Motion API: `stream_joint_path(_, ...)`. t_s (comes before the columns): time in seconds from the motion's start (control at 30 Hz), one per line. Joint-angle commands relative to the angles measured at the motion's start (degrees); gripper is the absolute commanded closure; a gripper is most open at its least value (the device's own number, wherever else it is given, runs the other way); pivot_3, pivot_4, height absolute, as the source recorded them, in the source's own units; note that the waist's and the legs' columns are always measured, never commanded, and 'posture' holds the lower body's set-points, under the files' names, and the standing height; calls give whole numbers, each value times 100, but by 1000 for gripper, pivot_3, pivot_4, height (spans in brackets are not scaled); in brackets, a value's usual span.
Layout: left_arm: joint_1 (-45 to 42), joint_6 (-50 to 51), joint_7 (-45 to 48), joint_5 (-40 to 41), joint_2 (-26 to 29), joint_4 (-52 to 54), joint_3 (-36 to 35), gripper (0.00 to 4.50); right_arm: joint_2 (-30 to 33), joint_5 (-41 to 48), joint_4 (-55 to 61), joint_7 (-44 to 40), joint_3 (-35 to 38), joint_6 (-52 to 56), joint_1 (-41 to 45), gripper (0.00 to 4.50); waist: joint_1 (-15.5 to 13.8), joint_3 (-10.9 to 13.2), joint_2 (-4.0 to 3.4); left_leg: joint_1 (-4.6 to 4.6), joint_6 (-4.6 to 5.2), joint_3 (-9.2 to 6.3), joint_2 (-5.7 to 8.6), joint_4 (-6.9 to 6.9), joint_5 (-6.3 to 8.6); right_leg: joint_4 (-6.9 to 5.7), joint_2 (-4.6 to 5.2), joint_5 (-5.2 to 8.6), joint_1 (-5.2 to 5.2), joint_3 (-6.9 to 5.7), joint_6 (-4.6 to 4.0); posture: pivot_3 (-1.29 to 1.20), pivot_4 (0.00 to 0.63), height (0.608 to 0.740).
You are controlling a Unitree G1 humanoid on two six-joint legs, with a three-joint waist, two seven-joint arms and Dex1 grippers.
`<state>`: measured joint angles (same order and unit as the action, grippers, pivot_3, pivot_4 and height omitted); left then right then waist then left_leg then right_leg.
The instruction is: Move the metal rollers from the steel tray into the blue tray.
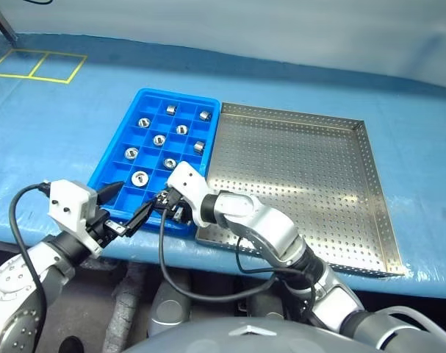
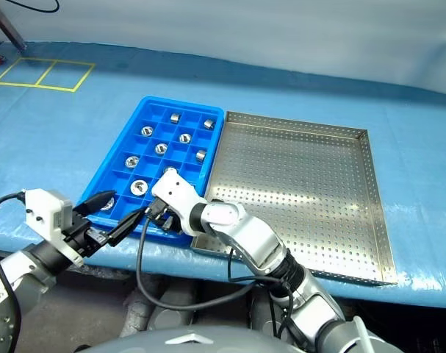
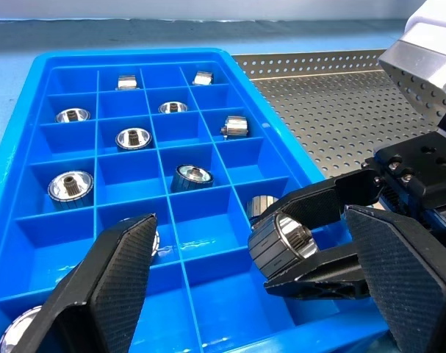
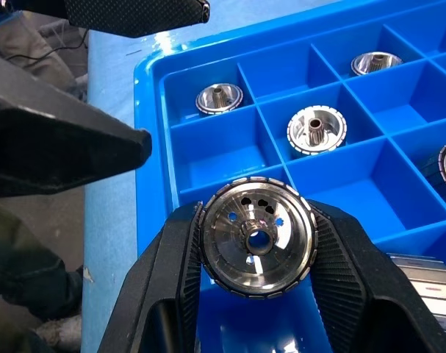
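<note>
I should let go of the metal roller with my right gripper in the blue tray's near row (image 1: 151, 200) (image 4: 248, 239), past the empty section next to the corner roller.
My right gripper (image 4: 256, 220) is shut on a metal roller (image 4: 257, 239), a shiny disc with a dark central hole, held just above the near row of the blue tray (image 1: 114, 143). Several more rollers (image 1: 159, 140) lie singly in the tray's square compartments. My left gripper (image 1: 137, 195) stands open at the tray's near left corner, its fingers (image 3: 120, 272) spread wide towards the held roller (image 3: 285, 239) without touching it. The steel tray (image 1: 303, 169), with its perforated floor, lies directly right of the blue tray.
Both trays rest on a blue tabletop sheet (image 1: 54, 132), close to the table's front edge (image 1: 31, 224). Yellow tape squares (image 1: 35, 65) mark the far left. A black cable (image 1: 164, 272) loops below my right wrist.
</note>
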<state>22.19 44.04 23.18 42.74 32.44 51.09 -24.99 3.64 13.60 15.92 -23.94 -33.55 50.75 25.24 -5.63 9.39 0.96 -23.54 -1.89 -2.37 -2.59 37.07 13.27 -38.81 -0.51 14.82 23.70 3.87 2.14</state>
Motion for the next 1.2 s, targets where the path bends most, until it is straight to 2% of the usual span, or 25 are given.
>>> stream_joint_path(0.03, 118, -83, 104, -75, 189, 102, 53, 0, 99, 39, 258, -39, 190, 96, -45, 2782, 4, 0, 0, 0, 0, 0, 0, 0, 0, 0, 0, 0, 0, 0, -1, 325, 150, 740)
stream_joint_path(0.4, 534, -84, 248, -238, 335, -47, 70, 0, 1, 11, 184, -145, 67, -63, 99, 2782, 21, 1, -1, -2, 0, 4, -2, -4, 1, 2, 0, 3, 5, 1, -3, 324, 150, 740)
stream_joint_path(0.8, 739, -227, 158, -112, 148, 34, -258, 0, -425, -154, -494, -220, -60, -532, 485, 2782, 4, 1, -2, -1, -1, 3, -4, -9, 1, 2, 0, 5, 7, -2, -6, 361, 150, 740)
stream_joint_path(1.2, 720, -244, 109, -137, 104, 52, -149, 0, -395, -442, -1183, -464, -332, -682, 273, 2782, -11, 1, -2, -1, -2, 3, -3, -12, 2, 6, 1, 6, 6, -2, -6, 363, 150, 740)
